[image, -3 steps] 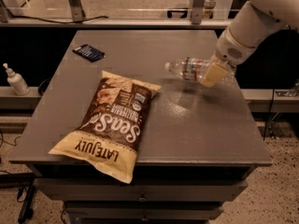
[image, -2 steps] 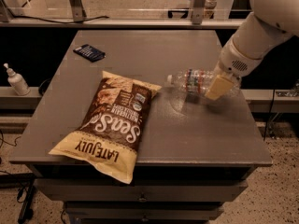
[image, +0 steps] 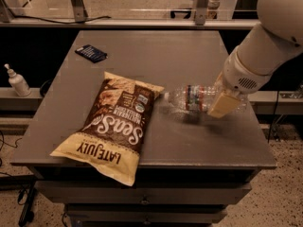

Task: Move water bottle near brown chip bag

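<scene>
My gripper will release the water bottle, now held sideways above the table, on the grey table (image: 171, 121) so that it lies against the long edge of the brown chip bag, with its cap end touching that edge.
The water bottle (image: 191, 98), clear ribbed plastic with a red, white and blue label band, is held sideways just above the grey table (image: 156, 56), its cap end pointing left toward the brown chip bag (image: 116, 124). The bag lies flat at the table's front left, printed "LATE JULY", its near end hanging over the front edge. My gripper (image: 221, 103) comes in from the right and is shut on the bottle's base end. The bottle's cap is close to the bag's upper right corner.
A small dark blue flat packet (image: 91, 53) lies at the table's back left. A white pump bottle (image: 18, 81) stands on a ledge left of the table. A rail with metal posts (image: 201, 4) runs behind the table.
My gripper has carried the water bottle toward the table's front, from the table's right back area to a spot close beside the chip bag.
</scene>
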Action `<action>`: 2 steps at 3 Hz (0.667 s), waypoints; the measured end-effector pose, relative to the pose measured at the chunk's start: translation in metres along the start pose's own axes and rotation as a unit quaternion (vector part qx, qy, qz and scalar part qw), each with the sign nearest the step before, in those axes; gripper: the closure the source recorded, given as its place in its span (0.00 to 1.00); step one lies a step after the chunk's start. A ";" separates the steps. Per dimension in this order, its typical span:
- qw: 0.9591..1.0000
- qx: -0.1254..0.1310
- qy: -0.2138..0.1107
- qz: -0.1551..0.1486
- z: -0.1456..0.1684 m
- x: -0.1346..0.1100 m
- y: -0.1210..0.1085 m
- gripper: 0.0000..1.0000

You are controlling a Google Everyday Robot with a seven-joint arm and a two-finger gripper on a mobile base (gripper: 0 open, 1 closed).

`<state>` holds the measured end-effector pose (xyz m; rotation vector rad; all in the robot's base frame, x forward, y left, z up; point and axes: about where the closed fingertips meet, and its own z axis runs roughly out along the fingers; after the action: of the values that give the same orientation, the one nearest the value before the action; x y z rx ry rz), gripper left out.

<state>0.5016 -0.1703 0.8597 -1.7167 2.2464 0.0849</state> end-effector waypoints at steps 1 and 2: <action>1.000 -0.009 -0.015 -0.023 -0.007 -0.011 0.026 1.00; 0.998 -0.027 -0.034 -0.034 -0.002 -0.022 0.046 1.00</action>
<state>0.4623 -0.1372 0.8609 -1.7872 2.1541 0.1873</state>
